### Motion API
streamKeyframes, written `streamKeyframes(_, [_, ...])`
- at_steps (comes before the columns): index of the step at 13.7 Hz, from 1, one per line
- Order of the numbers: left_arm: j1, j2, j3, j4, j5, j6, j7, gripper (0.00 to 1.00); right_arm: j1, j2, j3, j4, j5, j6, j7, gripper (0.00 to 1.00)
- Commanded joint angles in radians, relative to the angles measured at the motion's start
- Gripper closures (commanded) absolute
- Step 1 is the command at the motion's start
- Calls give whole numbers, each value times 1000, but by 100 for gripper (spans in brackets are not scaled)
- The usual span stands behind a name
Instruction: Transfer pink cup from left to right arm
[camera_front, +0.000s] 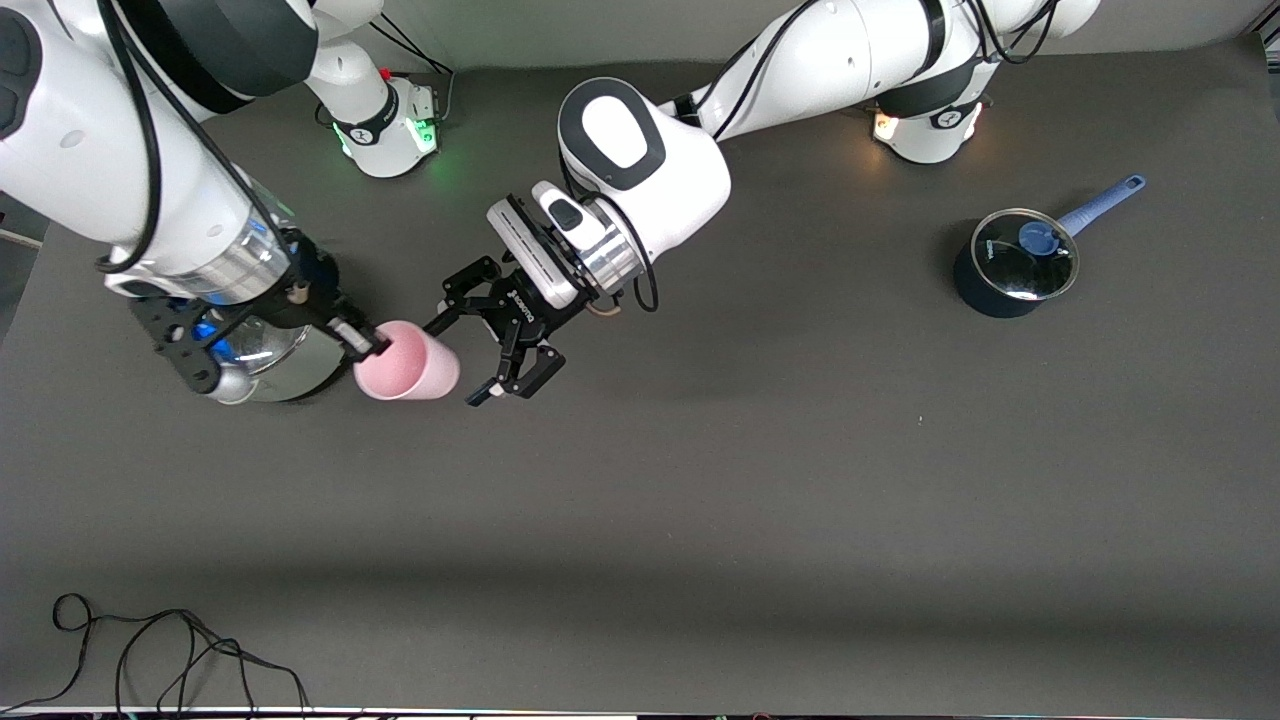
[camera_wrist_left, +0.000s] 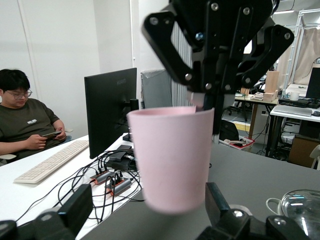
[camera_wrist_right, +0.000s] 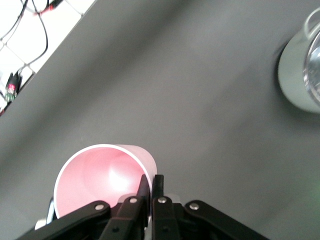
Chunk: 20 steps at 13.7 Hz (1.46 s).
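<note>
The pink cup will go down from my right gripper onto the bare table (camera_front: 320, 499), between the off-white pot and the black cable. The cup is now up in the air.
The pink cup (camera_front: 405, 362) is up in the air, beside an off-white pot. My right gripper (camera_front: 368, 343) is shut on its rim; in the right wrist view one finger is inside the cup (camera_wrist_right: 100, 175) and one outside, with the gripper (camera_wrist_right: 152, 182) pinching the wall. My left gripper (camera_front: 453, 362) is open, its fingers on either side of the cup's base. In the left wrist view the cup (camera_wrist_left: 172, 155) stands between my left gripper's (camera_wrist_left: 147, 206) spread fingers with a gap on each side, and the right gripper (camera_wrist_left: 200, 97) grips the rim above.
An off-white pot with a glass lid (camera_front: 270, 362) sits under the right arm and also shows in the right wrist view (camera_wrist_right: 300, 75). A dark blue pot with a lid and blue handle (camera_front: 1015, 262) sits toward the left arm's end. A black cable (camera_front: 150, 650) lies at the near edge.
</note>
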Motion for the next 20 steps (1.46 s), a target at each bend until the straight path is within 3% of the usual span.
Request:
streamKeyframes(1, [10, -16, 13, -2, 16, 14, -24, 0, -39, 11, -11, 16, -97, 22, -2, 100])
streamKeyframes(3, [90, -46, 15, -84, 19, 2, -15, 0, -122, 19, -11, 9, -102, 22, -138, 100])
streamKeyframes(4, [169, -75, 7, -174, 25, -30, -12, 0, -166, 25, -13, 9, -99, 25, -233, 100])
streamKeyframes(6, [353, -166, 4, -364, 59, -218, -13, 0, -255, 54, -13, 2, -95, 77, -383, 100])
streamKeyframes(9, [576, -343, 35, -611, 170, -540, -15, 0, -397, 50, -13, -167, -41, 238, -708, 100])
streamKeyframes(12, [752, -509, 94, -782, 319, -871, -20, 0, -464, 69, -13, -240, 11, 330, -982, 100])
streamKeyframes(14, [840, -615, 153, -815, 501, -1126, -68, 0, -468, 77, -13, -352, 25, 475, -1031, 100])
streamKeyframes(16, [885, -686, 214, -761, 756, -1426, -244, 0, -455, 95, -10, -470, 28, 638, -1064, 100])
streamKeyframes(18, [949, -776, 216, -736, 899, -1675, -393, 0, -455, 115, -4, -555, 28, 744, -1126, 100])
streamKeyframes(20, [989, -865, 219, -736, 1031, -1826, -515, 0, -454, 138, -2, -581, 28, 765, -1146, 100])
